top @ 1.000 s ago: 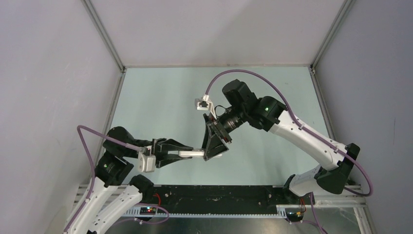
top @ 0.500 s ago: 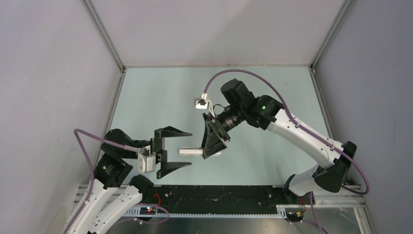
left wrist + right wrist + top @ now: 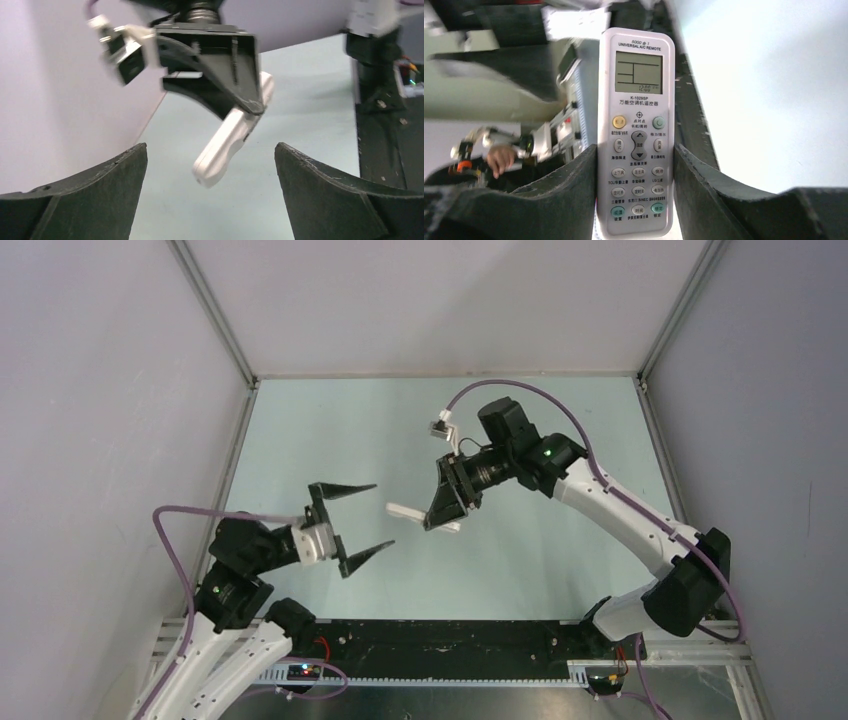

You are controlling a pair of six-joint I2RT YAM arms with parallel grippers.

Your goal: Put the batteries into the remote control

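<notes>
The robot's right gripper will release the white remote control on the bare table point(image 3: 507, 507) by its wrist, near the middle of the table.
The white remote control point(image 3: 636, 135) is held off the table, its button face and lit display toward the right wrist camera. My right gripper point(image 3: 635, 150) is shut on its long sides at the lower button rows. From above, the remote point(image 3: 403, 510) sticks out leftward from the right gripper point(image 3: 443, 508). My left gripper point(image 3: 384, 516) stands wide open just left of the remote's free end, not touching it. In the left wrist view the remote point(image 3: 227, 145) hangs beyond the two spread fingers point(image 3: 100, 195), with nothing between them. The batteries are out of view.
Pale walls and metal frame posts point(image 3: 215, 315) enclose the green table point(image 3: 330, 430) on three sides. A black rail point(image 3: 450, 640) runs along the near edge between the arm bases. The right arm's purple cable point(image 3: 560, 405) loops above its wrist.
My left gripper let go of the remote's end, opened wide and moved a little farther from the near edge. The right gripper carried the remote a little farther from the near edge and to the right.
</notes>
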